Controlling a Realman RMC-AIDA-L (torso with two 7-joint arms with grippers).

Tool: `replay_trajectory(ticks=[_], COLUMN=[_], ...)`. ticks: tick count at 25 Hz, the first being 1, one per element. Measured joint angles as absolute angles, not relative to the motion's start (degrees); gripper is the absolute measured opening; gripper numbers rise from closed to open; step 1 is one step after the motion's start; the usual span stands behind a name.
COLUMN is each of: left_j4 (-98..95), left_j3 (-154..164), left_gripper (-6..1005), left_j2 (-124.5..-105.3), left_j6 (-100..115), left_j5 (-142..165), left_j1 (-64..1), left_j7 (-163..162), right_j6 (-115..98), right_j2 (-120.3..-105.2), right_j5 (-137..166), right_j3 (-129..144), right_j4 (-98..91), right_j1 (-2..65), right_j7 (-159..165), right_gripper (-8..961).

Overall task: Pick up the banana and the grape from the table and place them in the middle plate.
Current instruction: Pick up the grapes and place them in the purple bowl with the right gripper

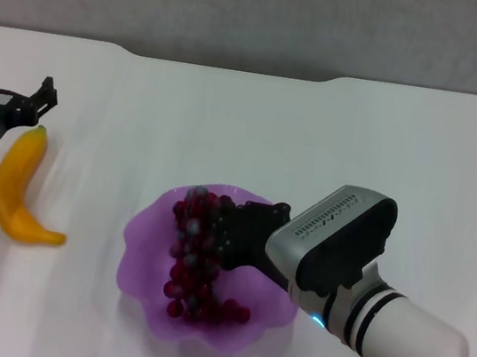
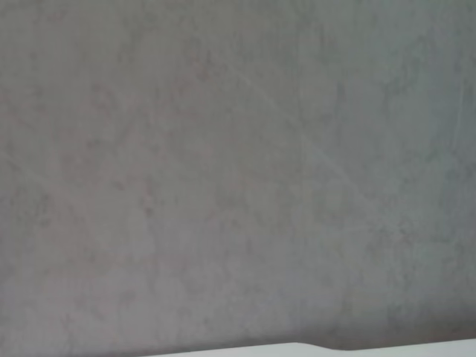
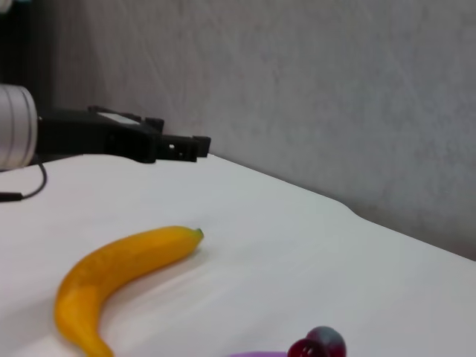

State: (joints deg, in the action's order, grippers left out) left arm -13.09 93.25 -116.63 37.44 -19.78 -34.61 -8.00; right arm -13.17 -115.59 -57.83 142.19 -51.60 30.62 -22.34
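Note:
Next, my right gripper lets go of the grape bunch in the purple middle plate (image 1: pixel 200 264), toward the plate's side that faces the banana.
The banana (image 1: pixel 17 188) lies on the white table (image 1: pixel 360 143) at the left; it also shows in the right wrist view (image 3: pixel 119 271). My left gripper (image 1: pixel 16 91) is open and empty, just behind the banana's far tip; the right wrist view shows it too (image 3: pixel 160 143). The grape bunch (image 1: pixel 196 267) lies in the purple middle plate (image 1: pixel 143 229) at the centre front. My right gripper (image 1: pixel 229 231) is low over the plate, right at the bunch's upper part. A few grapes (image 3: pixel 320 344) show in the right wrist view.
The table's dark notched back edge (image 1: pixel 229 64) runs behind, with a grey wall (image 2: pixel 238 163) beyond it. My right arm (image 1: pixel 379 316) reaches in from the front right over the plate's right side. The left wrist view shows the wall and a strip of the table's back edge.

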Motion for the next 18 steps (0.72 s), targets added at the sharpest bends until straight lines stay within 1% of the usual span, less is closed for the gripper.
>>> replay_trajectory(ticks=[7,18], left_j4=[-13.09,-13.22], left_j3=[93.24,93.62], left_gripper=[881,881], left_j2=[-116.63,-116.63], left_j6=[37.44,37.44], left_j5=[-19.77,-19.77], left_j1=[-34.81,-34.91], left_j7=[-8.00,-8.00], right_j6=[-12.77,-13.46], right_j2=[-115.44,-115.39], right_j5=[-57.83,-57.80], right_j3=[142.20,141.47], right_j4=[-50.32,-48.33], right_j1=[31.11,31.90], right_j7=[-22.32,-22.32], right_gripper=[130,176])
